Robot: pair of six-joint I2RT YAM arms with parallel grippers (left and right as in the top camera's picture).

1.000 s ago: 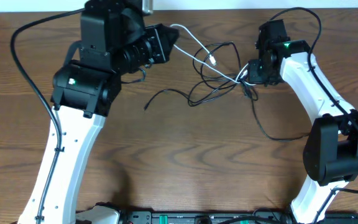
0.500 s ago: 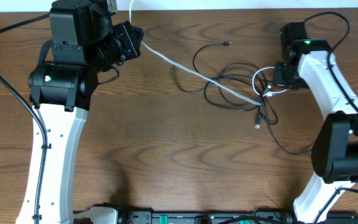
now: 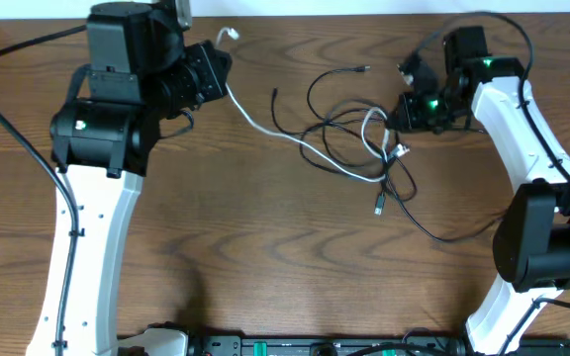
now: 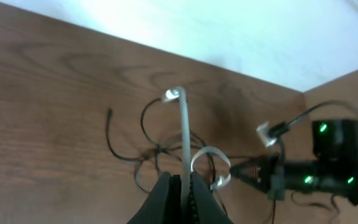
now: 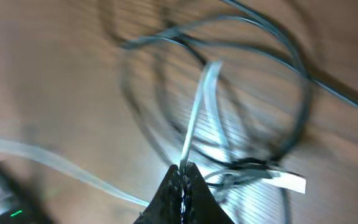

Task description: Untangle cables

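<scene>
My right gripper should back away and my left gripper should take the white loop [image 3: 366, 127], because my left gripper holds the plug end of the white cable far from the tangle.
The white cable [image 3: 305, 148] sags across the table from my left gripper [image 3: 224, 67] to my right gripper [image 3: 396, 114]. Its free plug end sticks up past the left jaws near the table's far edge. Both grippers are shut on this white cable. In the left wrist view the jaws [image 4: 182, 179] pinch the white cable [image 4: 184, 137], whose free plug end sticks out ahead of them. In the right wrist view the jaws [image 5: 183, 168] clamp the white cable [image 5: 194, 118] over blurred black loops [image 5: 291, 68]. Thin black cables [image 3: 330, 124] lie looped around the white one between the arms.
The wooden table [image 3: 265, 257] ends at a white wall along the top. A thick black arm wire [image 3: 8, 99] arcs at the far left. One black cable [image 3: 443, 235] trails toward the right arm's base. A black equipment bar [image 3: 315, 346] lines the front edge.
The right gripper has moved left toward the tangle. The white cable, taut half a second ago, now hangs slack with a loop. The left gripper shifted slightly right.
</scene>
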